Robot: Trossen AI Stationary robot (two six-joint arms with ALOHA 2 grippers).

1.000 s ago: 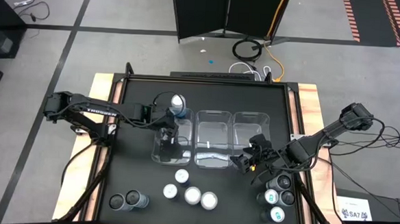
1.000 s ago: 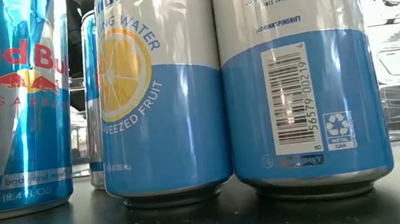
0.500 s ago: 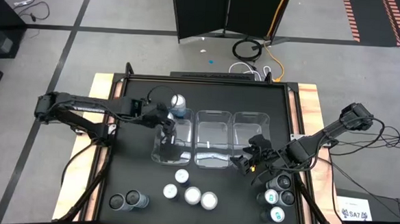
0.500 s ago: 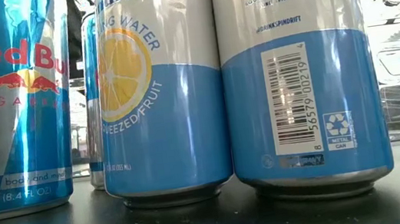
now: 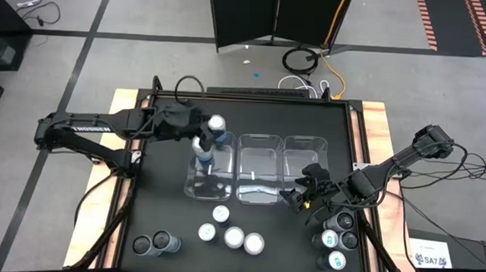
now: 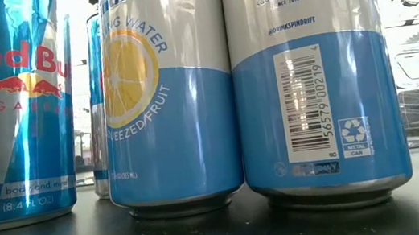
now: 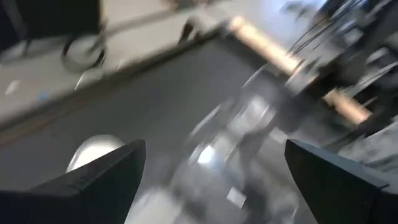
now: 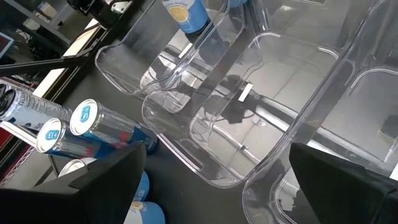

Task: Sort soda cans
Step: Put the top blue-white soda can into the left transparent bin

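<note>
The can standing on the table just behind the clear bin that already holds a can will be gripped by my left gripper on the upper sides of the can (image 5: 217, 128) (image 7: 94, 153).
Three clear bins (image 5: 258, 166) stand side by side mid-table. One blue-sided can (image 5: 202, 148) stands upright in the far end of the left bin (image 5: 211, 180); the right wrist view shows this can (image 8: 185, 12) too. Another can (image 5: 216, 125) stands on the table just behind that bin. My left gripper (image 5: 192, 125) is open beside the bin's far left corner, touching nothing; its wrist view (image 7: 214, 168) is blurred. My right gripper (image 5: 296, 197) is open and holds nothing. It hovers at the near edge of the middle and right bins, and looks into them (image 8: 217, 162).
Several silver-topped cans (image 5: 231, 231) stand near the table's near edge and fill the low view (image 6: 166, 99). Two dark cans (image 5: 154, 244) stand at the near left. A cluster of cans (image 5: 337, 239) stands at the near right, under my right arm.
My left gripper has drawn back out of the left bin, toward the table's far left. The blue-sided can it covered now stands partly uncovered in the bin's far end. My right arm has kept still.
</note>
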